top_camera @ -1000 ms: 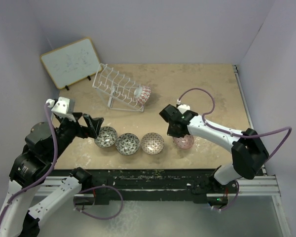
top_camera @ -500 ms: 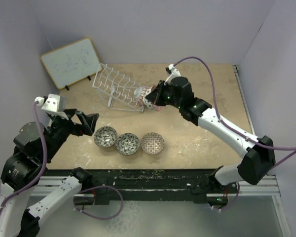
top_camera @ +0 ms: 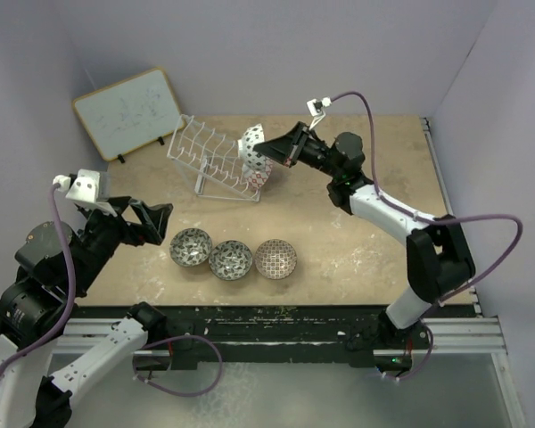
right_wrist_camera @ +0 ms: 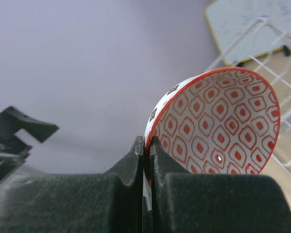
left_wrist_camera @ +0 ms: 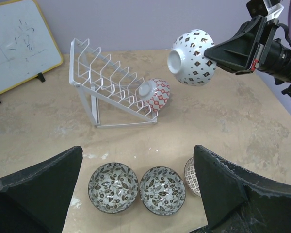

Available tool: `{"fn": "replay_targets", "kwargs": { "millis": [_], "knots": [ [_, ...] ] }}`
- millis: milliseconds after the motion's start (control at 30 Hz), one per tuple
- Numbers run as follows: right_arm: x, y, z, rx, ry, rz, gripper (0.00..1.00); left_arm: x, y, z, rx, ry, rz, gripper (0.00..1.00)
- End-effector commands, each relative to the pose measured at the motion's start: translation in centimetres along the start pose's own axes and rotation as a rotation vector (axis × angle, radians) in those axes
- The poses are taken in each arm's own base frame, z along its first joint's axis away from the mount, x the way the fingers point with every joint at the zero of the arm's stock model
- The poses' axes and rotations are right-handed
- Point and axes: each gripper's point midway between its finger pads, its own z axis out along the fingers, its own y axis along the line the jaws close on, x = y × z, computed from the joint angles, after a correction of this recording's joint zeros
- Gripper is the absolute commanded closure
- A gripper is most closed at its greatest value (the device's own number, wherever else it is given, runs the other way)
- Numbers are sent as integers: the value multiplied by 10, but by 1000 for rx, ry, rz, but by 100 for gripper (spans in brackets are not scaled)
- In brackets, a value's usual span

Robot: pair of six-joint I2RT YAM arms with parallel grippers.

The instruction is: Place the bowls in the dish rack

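Next, I release the pink-red bowl from my right gripper in the white dish rack, snug point(top_camera: 247, 168) against the red-patterned bowl.
My right gripper point(top_camera: 267, 152) is shut on the rim of the pink-red bowl point(top_camera: 252, 146) and holds it on edge in the air above the right end of the white wire dish rack point(top_camera: 207, 157). The bowl's red-patterned inside faces the right wrist camera point(right_wrist_camera: 218, 126), and the fingers point(right_wrist_camera: 146, 141) pinch its rim. A red-patterned bowl point(top_camera: 260, 175) rests in the rack's lower right end. Two grey-black bowls point(top_camera: 192, 248) point(top_camera: 231, 259) and the beige-brown bowl point(top_camera: 275, 258) sit in a row on the table. My left gripper point(top_camera: 160, 223) is open and empty above and left of them point(left_wrist_camera: 138, 151).
A wood-framed whiteboard point(top_camera: 129, 111) leans against the back left wall behind the rack. Purple walls close in the table on three sides. In the left wrist view the beige-brown bowl point(left_wrist_camera: 189, 174) is partly hidden by my right finger.
My right gripper took the pink-red bowl from the right end of the row, carried it to the rack and lifted it above the rack's right end. My left arm drew back slightly.
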Motion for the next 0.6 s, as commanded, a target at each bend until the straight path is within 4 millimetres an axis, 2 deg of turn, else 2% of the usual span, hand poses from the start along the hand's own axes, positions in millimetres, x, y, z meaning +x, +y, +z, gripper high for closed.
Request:
{"fn": "replay_targets", "kwargs": {
  "millis": [0,200,400,567],
  "knots": [
    [-27,67,-13,-372,-85,5,100,-12,1,-3,-9,-31,-7,1],
    [-33,57,-19,-523,-154,113,100,-10,4,-6,-22,-27,-8,1],
    [-36,22,-24,-571,-220,228,100,-9,5,-7,-24,-23,-10,1],
    [-36,-5,-18,-540,-263,283,100,-7,4,-5,-23,-16,-13,1]
  ]
}}
